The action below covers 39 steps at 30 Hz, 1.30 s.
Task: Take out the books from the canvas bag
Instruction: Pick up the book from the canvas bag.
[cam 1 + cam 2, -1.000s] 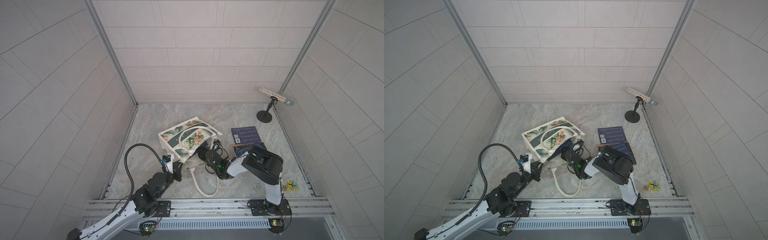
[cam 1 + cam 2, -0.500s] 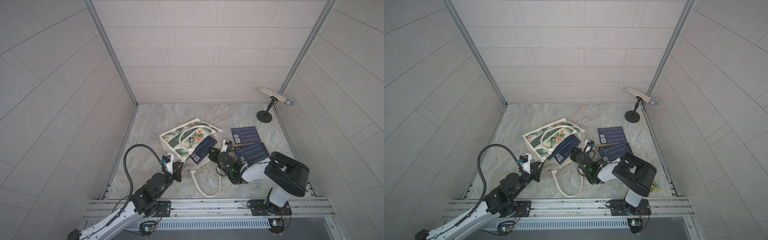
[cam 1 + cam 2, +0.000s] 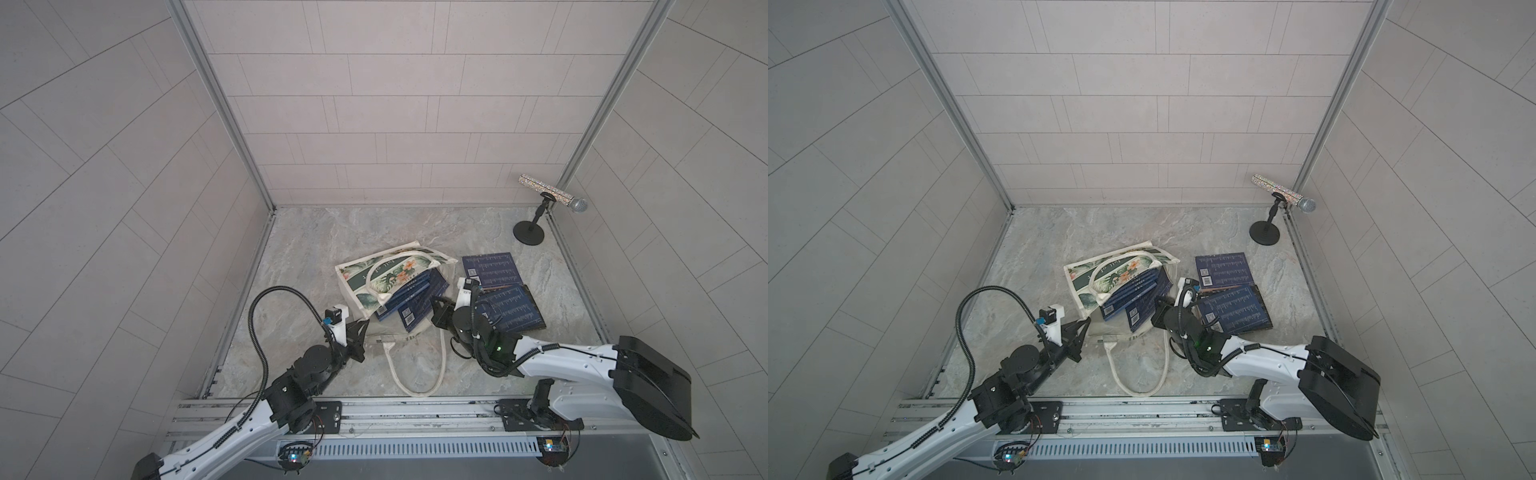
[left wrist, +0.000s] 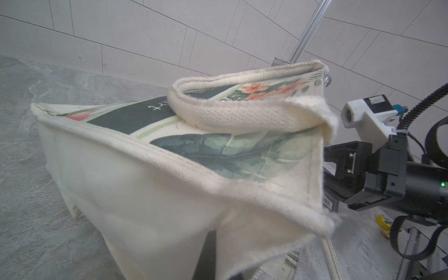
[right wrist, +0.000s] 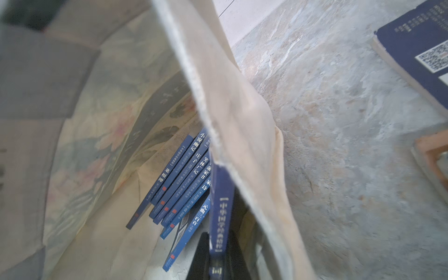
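My right gripper is holding the navy book by the end of its spine, so it should open and take its page edge (image 3: 444,284) before lifting the book out.
The canvas bag (image 3: 374,270) (image 3: 1100,272) lies on its side mid-floor, its mouth facing the right arm. Several navy books (image 3: 411,295) (image 3: 1133,297) lie inside the bag, and their spines (image 5: 181,179) show through the mouth in the right wrist view. My right gripper (image 3: 438,309) (image 5: 219,240) is at the mouth, shut on the nearest navy book (image 5: 221,218). My left gripper (image 3: 361,328) (image 4: 211,252) is shut on the bag's cream fabric (image 4: 169,181) at its near corner. Two more books (image 3: 490,268) (image 3: 509,309) lie flat on the floor to the right of the bag.
A rope handle (image 3: 415,365) loops across the floor toward the front rail (image 3: 374,411). A glittery microphone (image 3: 548,195) stands on its stand in the back right corner. A small yellow object (image 4: 384,219) lies near the right arm. Tiled walls enclose the floor.
The right jaws closed on a book and drew back from the bag. The held book slid toward the mouth and the right arm pulled back. The left gripper kept hold of the bag.
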Motion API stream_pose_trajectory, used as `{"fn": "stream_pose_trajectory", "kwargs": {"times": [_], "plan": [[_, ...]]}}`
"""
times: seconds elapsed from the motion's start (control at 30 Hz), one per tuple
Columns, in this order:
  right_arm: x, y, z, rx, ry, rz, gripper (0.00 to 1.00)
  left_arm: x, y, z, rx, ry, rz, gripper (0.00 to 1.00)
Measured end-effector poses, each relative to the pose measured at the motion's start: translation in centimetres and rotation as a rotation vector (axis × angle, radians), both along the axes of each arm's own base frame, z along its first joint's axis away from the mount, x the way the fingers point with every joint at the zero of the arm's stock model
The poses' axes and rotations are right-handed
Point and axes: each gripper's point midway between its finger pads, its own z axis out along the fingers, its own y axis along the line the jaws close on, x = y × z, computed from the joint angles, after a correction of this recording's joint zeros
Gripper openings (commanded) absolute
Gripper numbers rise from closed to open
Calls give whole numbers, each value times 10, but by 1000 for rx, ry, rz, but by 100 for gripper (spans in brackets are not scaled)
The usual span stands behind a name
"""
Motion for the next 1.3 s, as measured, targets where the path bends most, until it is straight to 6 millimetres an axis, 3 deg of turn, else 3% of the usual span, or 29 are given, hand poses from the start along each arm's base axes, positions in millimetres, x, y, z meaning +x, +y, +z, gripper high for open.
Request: {"fn": "stream_pose_trajectory", "kwargs": {"times": [0.1, 0.23, 0.4, 0.67, 0.73, 0.87, 1.1, 1.3], "plan": [[-4, 1, 3, -29, 0, 11, 26, 1, -1, -1, 3, 2, -1, 0], [-8, 2, -7, -48, 15, 28, 35, 2, -1, -3, 13, 9, 5, 0], [-10, 4, -30, -63, 54, 32, 38, 2, -1, -3, 13, 9, 5, 0], [-7, 0, -41, -38, 103, -34, 41, 1, 0, -4, 16, 11, 5, 0], [-6, -3, -42, -28, 108, -59, 37, 1, -1, -4, 16, 12, 4, 0], [-3, -4, -38, 11, 104, -88, 10, 1, -1, -4, 16, 13, 0, 0], [-2, 4, -28, 61, 84, -70, 0, 1, -1, -5, 18, 14, 1, 0], [-5, 3, -26, 75, 89, -57, 0, 1, 1, -4, 16, 11, 6, 0]]}}
